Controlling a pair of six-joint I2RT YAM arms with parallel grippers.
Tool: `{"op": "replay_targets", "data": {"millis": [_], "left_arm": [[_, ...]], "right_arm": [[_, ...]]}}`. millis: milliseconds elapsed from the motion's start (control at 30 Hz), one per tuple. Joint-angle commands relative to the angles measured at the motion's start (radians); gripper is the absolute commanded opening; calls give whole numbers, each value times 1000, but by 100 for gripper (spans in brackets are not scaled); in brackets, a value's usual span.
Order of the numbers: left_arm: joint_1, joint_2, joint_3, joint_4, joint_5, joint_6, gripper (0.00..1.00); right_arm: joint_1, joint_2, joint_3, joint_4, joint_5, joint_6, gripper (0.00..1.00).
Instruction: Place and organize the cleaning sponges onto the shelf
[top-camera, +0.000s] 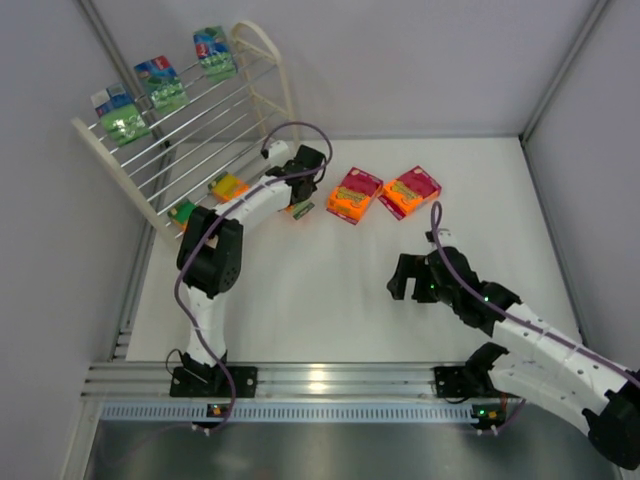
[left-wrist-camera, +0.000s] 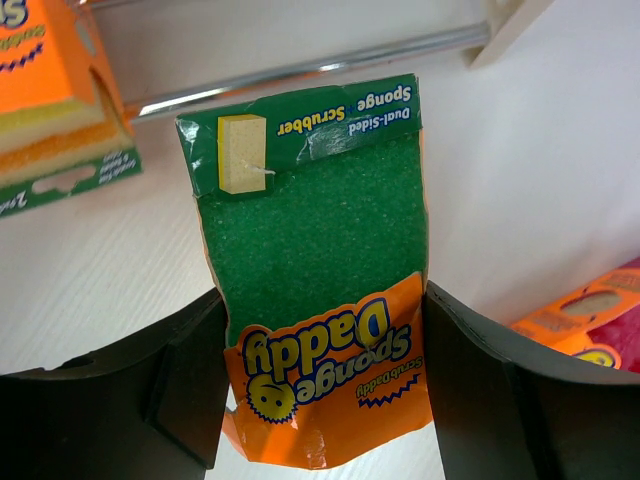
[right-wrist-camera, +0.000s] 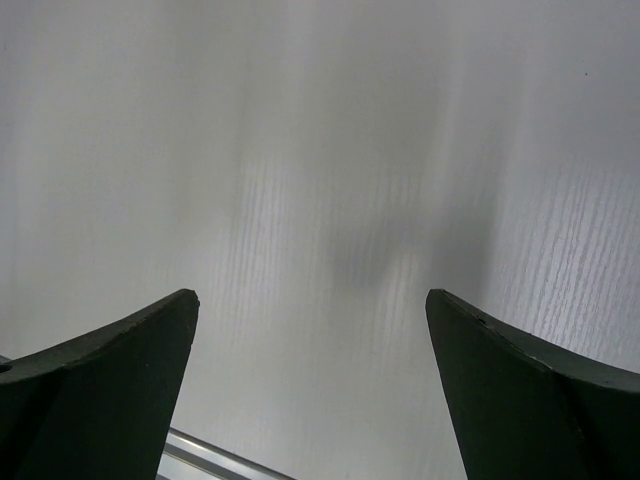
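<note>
Next, my left gripper sets the green sponge pack, now low at the shelf's foot, down on the shelf's lowest rods (top-camera: 276, 166) (left-wrist-camera: 318, 35) beside the orange pack.
My left gripper (left-wrist-camera: 324, 292) is shut on a green sponge pack with an orange "Sponge Daddy" label (left-wrist-camera: 320, 230), one finger on each long side. From above it (top-camera: 303, 195) sits low at the foot of the cream-white shelf (top-camera: 200, 130), and only a corner of the pack (top-camera: 303, 209) shows. Three green packs (top-camera: 162, 83) stand on the shelf's top tier. Two orange packs with magenta labels (top-camera: 355, 194) (top-camera: 410, 190) lie on the table to the right. An orange pack (top-camera: 230, 186) and a green-labelled one (top-camera: 183, 211) lie by the shelf's lowest rods. My right gripper (top-camera: 405, 278) is open and empty over bare table (right-wrist-camera: 311, 295).
A ribbed aluminium rail (top-camera: 320, 380) runs along the near edge. Grey walls enclose the table on the left, back and right. A shelf rod (left-wrist-camera: 320, 68) crosses just beyond the held pack, with another orange pack (left-wrist-camera: 50, 90) to its left.
</note>
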Motion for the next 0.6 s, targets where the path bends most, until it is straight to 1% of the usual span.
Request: {"op": "replay_targets", "data": {"millis": [0, 233, 400, 567], "left_arm": [[30, 42, 74, 108, 27, 74, 60], [83, 119, 147, 109, 24, 64, 60], [103, 144, 192, 148, 18, 126, 60], [109, 158, 219, 158, 1, 150, 60]], "right_arm": [[-4, 31, 21, 78, 27, 20, 99], [-4, 92, 49, 82, 38, 23, 100], [-4, 98, 41, 100, 40, 28, 99], [-5, 115, 35, 104, 37, 28, 100]]}}
